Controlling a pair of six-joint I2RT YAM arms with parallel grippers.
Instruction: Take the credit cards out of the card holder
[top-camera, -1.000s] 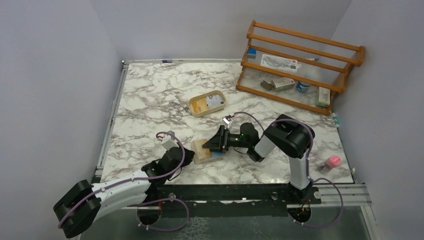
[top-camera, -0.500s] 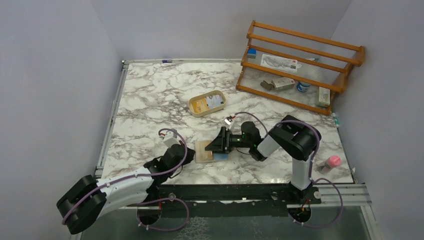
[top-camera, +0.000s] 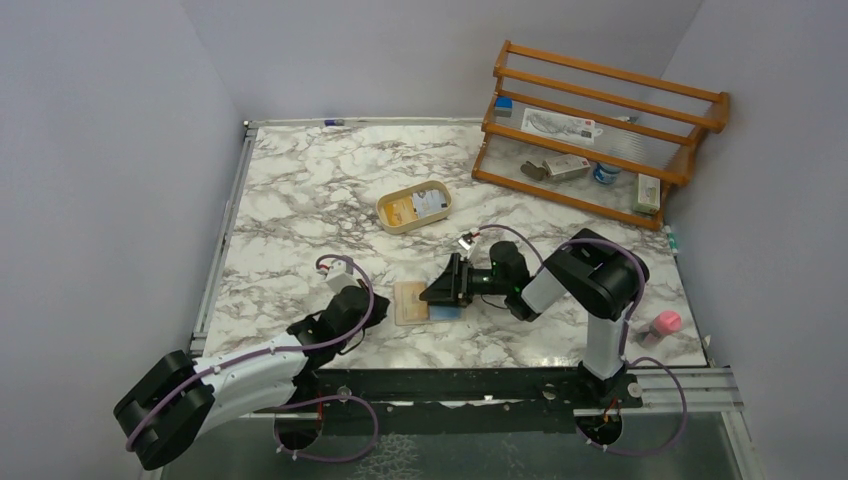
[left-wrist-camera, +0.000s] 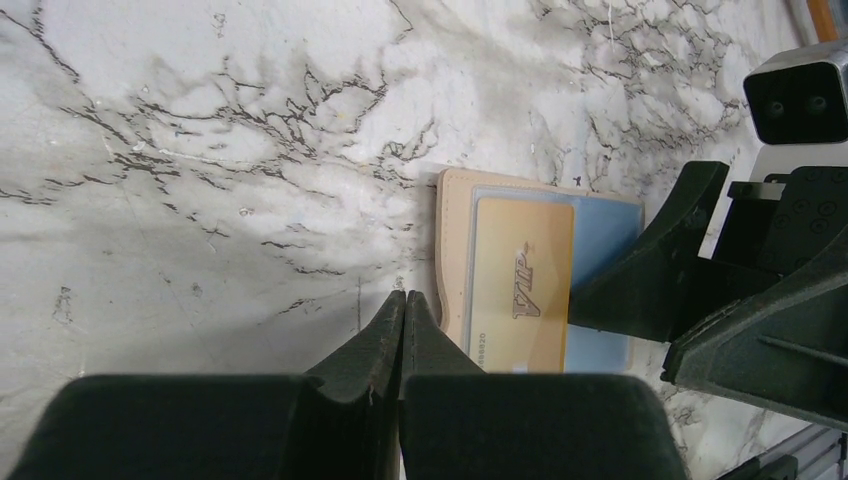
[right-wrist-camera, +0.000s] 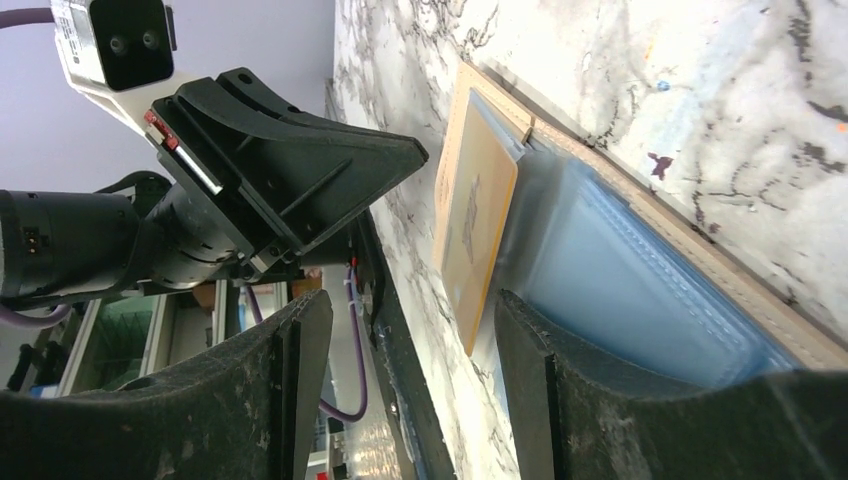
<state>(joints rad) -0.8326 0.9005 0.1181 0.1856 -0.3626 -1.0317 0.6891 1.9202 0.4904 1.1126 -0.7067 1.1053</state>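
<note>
I should open my left gripper's shut fingers, which are beside the card holder's edge, and pinch that edge (left-wrist-camera: 442, 303) before my right gripper pulls out the gold card.
The tan card holder (top-camera: 405, 302) lies open and flat on the marble near the front edge. In the left wrist view its tan rim (left-wrist-camera: 455, 240) frames a gold credit card (left-wrist-camera: 525, 270) and a light blue plastic pocket (left-wrist-camera: 605, 230) beside it. My left gripper (left-wrist-camera: 405, 297) is shut on nothing, its tips just left of the holder's edge. My right gripper (right-wrist-camera: 410, 320) is open and low over the holder's right half. One of its fingers (right-wrist-camera: 560, 370) is at the holder's blue pocket (right-wrist-camera: 620, 270), and the gold card (right-wrist-camera: 475, 215) lies ahead of the gap.
A beige oval tray (top-camera: 413, 208) with small items sits behind the holder. A wooden rack (top-camera: 600, 130) with boxes stands at the back right. A pink object (top-camera: 665, 323) lies near the table's right front edge.
The left gripper has barely moved and stays beside the holder. The holder's raised left half now lies flat. The right gripper has shifted slightly right and its jaws have narrowed a little.
</note>
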